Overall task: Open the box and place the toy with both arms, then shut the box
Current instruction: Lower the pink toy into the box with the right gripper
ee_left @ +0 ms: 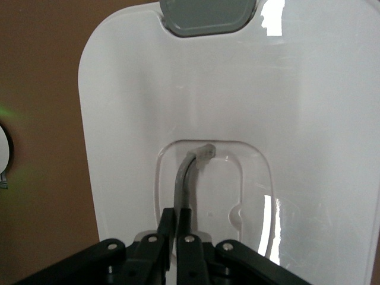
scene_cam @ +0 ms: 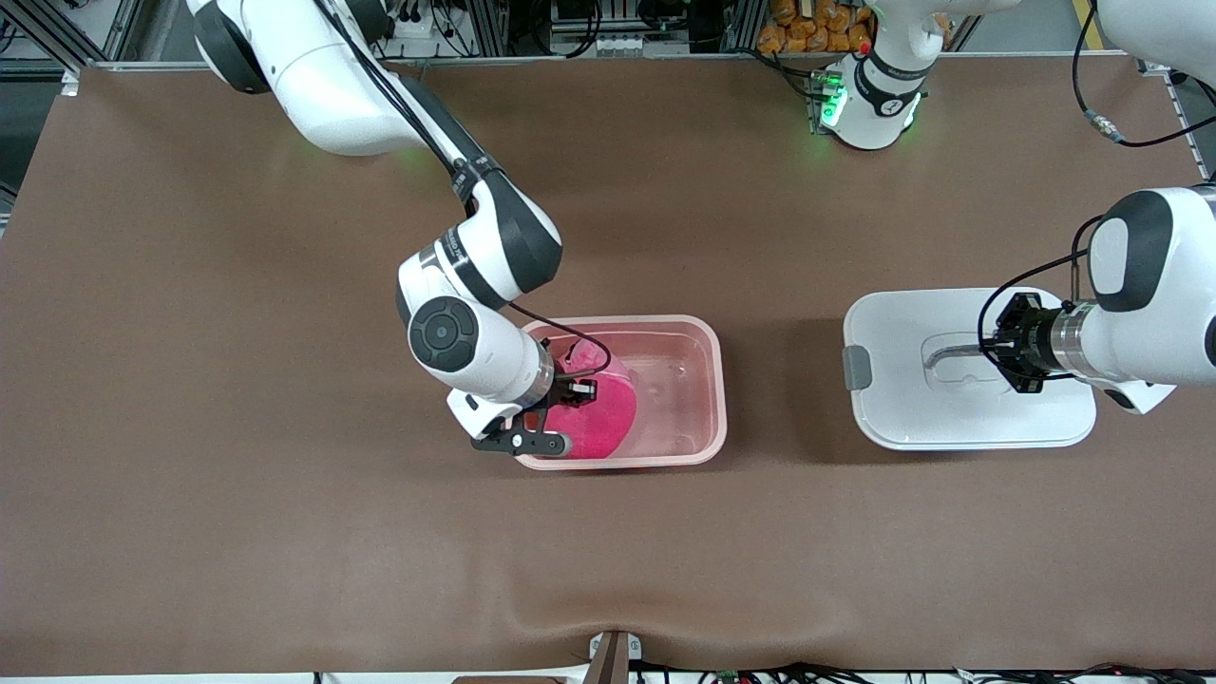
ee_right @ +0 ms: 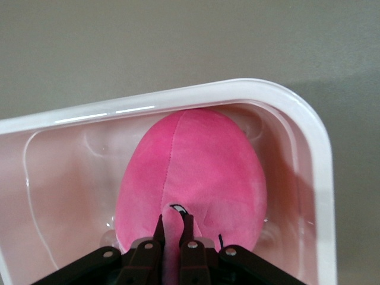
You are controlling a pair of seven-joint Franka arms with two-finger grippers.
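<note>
My right gripper is going to release the hot-pink plush toy, letting go of it around the middle of the pink tub's bottom (scene_cam: 630, 408) (ee_right: 104, 205).
The box (scene_cam: 708, 380), a translucent pink tub, stands open mid-table with the hot-pink plush toy (scene_cam: 606, 418) inside, at the end toward the right arm. My right gripper (scene_cam: 573, 397) reaches into the tub and is shut on a fold of the toy (ee_right: 196, 166), pinched by its gripper (ee_right: 174, 221) next to a black eye; the tub's rim (ee_right: 178, 98) curves round it. The white lid (scene_cam: 959, 418) is held up above the table toward the left arm's end. My left gripper (scene_cam: 984, 350) is shut on the lid's grey handle (ee_left: 185, 175), which is raised from the recess and held between its fingertips (ee_left: 178, 214). A grey clip (ee_left: 208, 15) shows on the lid (ee_left: 249, 89).
The brown table cover has a wrinkle (scene_cam: 608, 617) at the edge nearest the front camera. The left arm's base (scene_cam: 864, 100) glows green at the back, with orange items (scene_cam: 817, 24) past the table edge. Bare table lies between tub and lid.
</note>
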